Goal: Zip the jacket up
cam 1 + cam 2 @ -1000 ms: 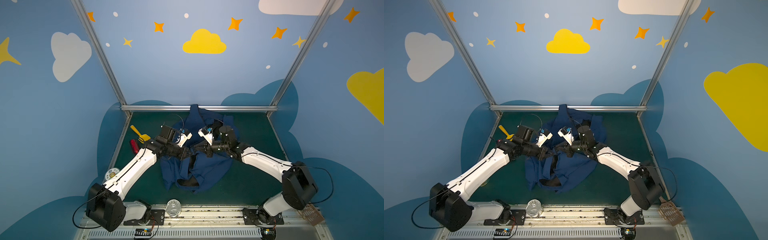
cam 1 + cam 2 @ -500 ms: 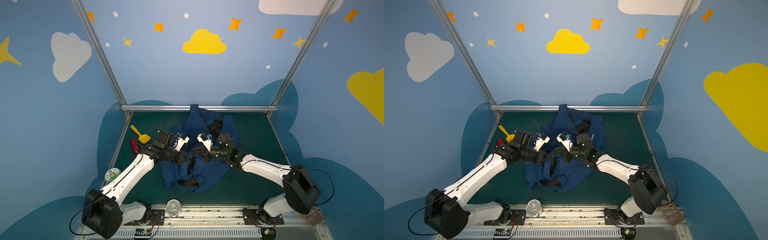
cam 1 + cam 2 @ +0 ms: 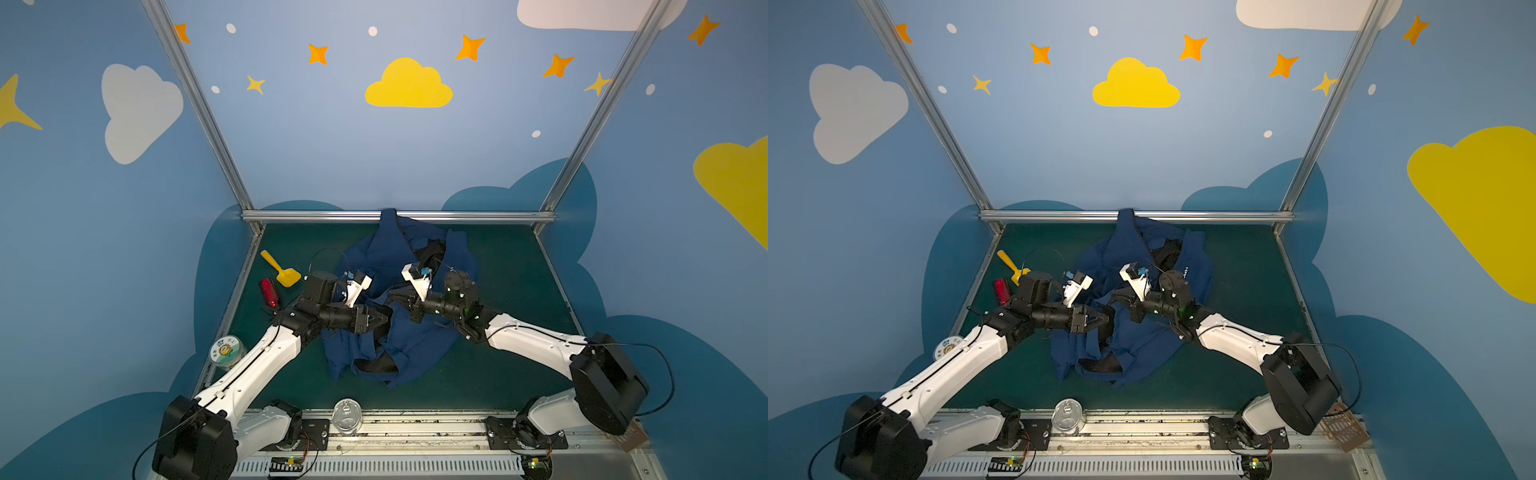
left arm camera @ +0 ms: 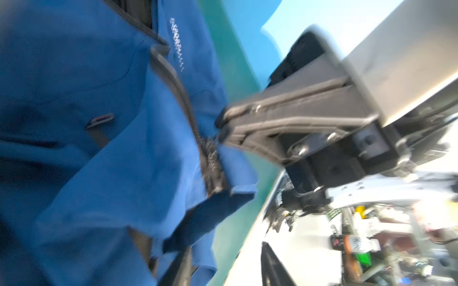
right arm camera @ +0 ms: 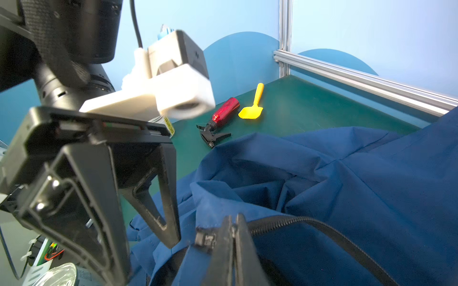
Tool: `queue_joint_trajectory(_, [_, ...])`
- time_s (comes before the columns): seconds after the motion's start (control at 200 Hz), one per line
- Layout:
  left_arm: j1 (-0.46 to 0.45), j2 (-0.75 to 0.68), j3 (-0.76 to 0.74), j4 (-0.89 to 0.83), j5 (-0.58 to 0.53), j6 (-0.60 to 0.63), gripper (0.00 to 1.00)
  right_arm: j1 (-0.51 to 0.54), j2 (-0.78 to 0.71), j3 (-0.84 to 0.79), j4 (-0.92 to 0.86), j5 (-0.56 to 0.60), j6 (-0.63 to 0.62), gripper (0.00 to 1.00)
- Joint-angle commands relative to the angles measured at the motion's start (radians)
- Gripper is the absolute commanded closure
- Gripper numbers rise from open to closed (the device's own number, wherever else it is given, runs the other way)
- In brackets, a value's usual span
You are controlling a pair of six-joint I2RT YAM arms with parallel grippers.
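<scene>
The zipper's bottom end hangs loose below the robot's right gripper, so next the left gripper grasps that end (image 5: 205, 238) and keeps it tight before the zipper's slider moves up.
The navy jacket (image 3: 415, 340) (image 3: 1142, 345) lies crumpled mid-mat, its far end against the back rail. My right gripper (image 5: 233, 222) is shut on the dark zipper (image 5: 297, 220) right beside its slider (image 5: 205, 239), holding that edge up; it shows in both top views (image 3: 394, 296) (image 3: 1115, 297). My left gripper (image 3: 384, 320) (image 3: 1106, 318) faces it a short way off, open, with nothing between its fingers (image 5: 171, 232). The blurred left wrist view shows the jacket (image 4: 99, 74), its zipper (image 4: 210, 158) and the right gripper (image 4: 220, 121) pinching it.
A yellow scoop (image 3: 282, 270) and a red spray bottle (image 3: 269, 291) lie at the mat's left edge. A round tin (image 3: 226, 351) sits just inside the left rail and a metal can (image 3: 347, 422) at the front rail. The back rail (image 3: 478, 216) bounds the far side.
My left gripper has gone from shut to open, letting go of the jacket. Both grippers have come lower and a little toward the front; the right one has kept its hold.
</scene>
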Motion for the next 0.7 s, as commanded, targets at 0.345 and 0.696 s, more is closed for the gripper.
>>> queue_joint_trajectory(0.345, [0.029,0.040,-0.122,0.513,-0.006,-0.409,0.40,0.004,-0.034,-0.019,0.038,0.010,0.012,1.00])
queue_joint_trajectory(0.696, [0.029,0.124,-0.084,0.588,-0.006,-0.452,0.58,0.005,-0.046,-0.036,0.057,0.008,0.035,1.00])
